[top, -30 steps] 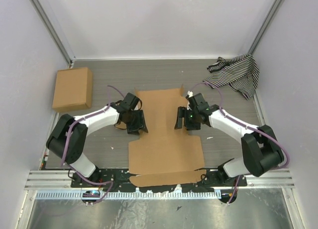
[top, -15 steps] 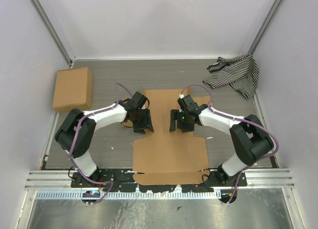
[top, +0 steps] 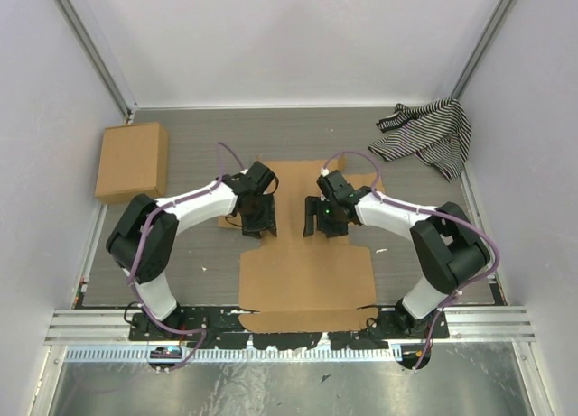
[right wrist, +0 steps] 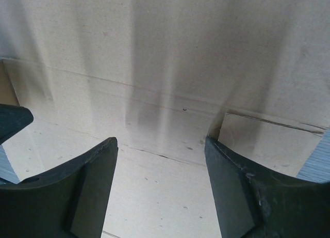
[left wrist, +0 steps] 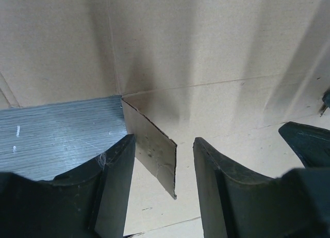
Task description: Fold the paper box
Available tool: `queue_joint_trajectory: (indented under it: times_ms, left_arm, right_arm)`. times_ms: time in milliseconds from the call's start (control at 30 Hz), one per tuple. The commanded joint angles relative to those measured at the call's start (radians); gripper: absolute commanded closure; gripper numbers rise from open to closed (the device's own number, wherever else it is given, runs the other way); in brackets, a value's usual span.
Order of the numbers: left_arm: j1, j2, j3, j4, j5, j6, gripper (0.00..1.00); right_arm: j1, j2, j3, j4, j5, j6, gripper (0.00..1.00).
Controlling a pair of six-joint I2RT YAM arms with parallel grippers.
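The robot's left gripper needs to next close on the small far corner flap [top: 259, 160] of the paper box, on the side toward the ready-formed cardboard box.
The paper box [top: 305, 272] is a flat brown die-cut sheet in the middle of the table, its near edge over the front rail. My left gripper [top: 261, 220] is at the sheet's left edge and my right gripper [top: 317, 219] at its right side, facing each other across the narrow middle. In the left wrist view the left gripper [left wrist: 165, 141] is open, and a side flap [left wrist: 152, 147] lies between its jaws, unclamped. In the right wrist view the right gripper [right wrist: 160, 142] is open over bare cardboard [right wrist: 170, 67], with a small flap [right wrist: 268, 140] beside its right finger.
A ready-formed brown cardboard box [top: 133, 161] sits at the far left. A black-and-white striped cloth [top: 429, 136] lies in the far right corner. White walls close in three sides, and an aluminium rail [top: 90, 330] runs along the front.
Both grippers have moved inward toward each other over the sheet's middle. The side flaps there lie out to the sides.
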Motion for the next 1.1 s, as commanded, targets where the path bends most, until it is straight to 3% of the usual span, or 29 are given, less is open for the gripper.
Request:
queue_joint_trajectory:
  times_ms: [0,400,800,1067]
  left_arm:
    - [-0.010,-0.011,0.039,-0.027,-0.020,0.010,0.44]
    - [-0.031,-0.028,0.094,-0.039,-0.016,0.004,0.45]
    - [-0.032,0.116,0.061,0.047,0.014,-0.011,0.46]
    - [-0.031,-0.010,0.156,-0.126,-0.120,0.064,0.44]
  right_arm:
    - [0.009,0.021,0.016,0.009,0.027,0.004,0.26]
    - [0.008,0.025,0.015,-0.001,0.045,-0.006,0.27]
    - [0.009,0.020,0.034,-0.014,0.046,-0.004,0.27]
    - [0.009,-0.025,0.120,-0.082,0.098,-0.024,0.27]
